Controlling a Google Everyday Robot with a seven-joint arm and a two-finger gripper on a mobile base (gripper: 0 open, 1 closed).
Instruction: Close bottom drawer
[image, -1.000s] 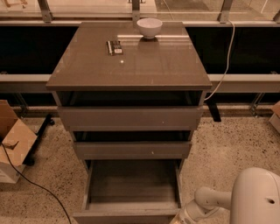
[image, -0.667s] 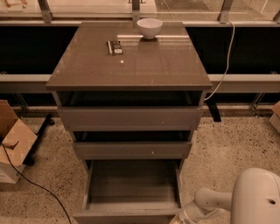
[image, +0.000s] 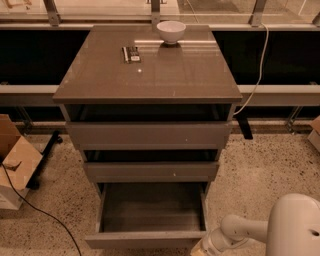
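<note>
Next, I release the bottom drawer, front pushed in just below the middle drawer (image: 149, 206).
The bottom drawer (image: 150, 210) of the grey-brown cabinet (image: 150, 70) stands pulled far out, its wide grey tray interior bare and its flat front (image: 145, 240) near the lower edge of the camera view. My white arm (image: 280, 227) reaches in from the lower right, and its wrist (image: 210, 245) ends at the frame's bottom edge by the drawer's front right corner. The gripper itself is partly in view at the frame's bottom edge. The middle drawer (image: 150, 170) and the top drawer (image: 147, 134) are each slightly ajar.
A white bowl (image: 171, 31) and a small dark packet (image: 131, 54) sit on the cabinet top. Cardboard boxes (image: 15, 160) and a black cable (image: 40, 210) lie on the speckled floor at left. A white cable (image: 255, 75) hangs at right.
</note>
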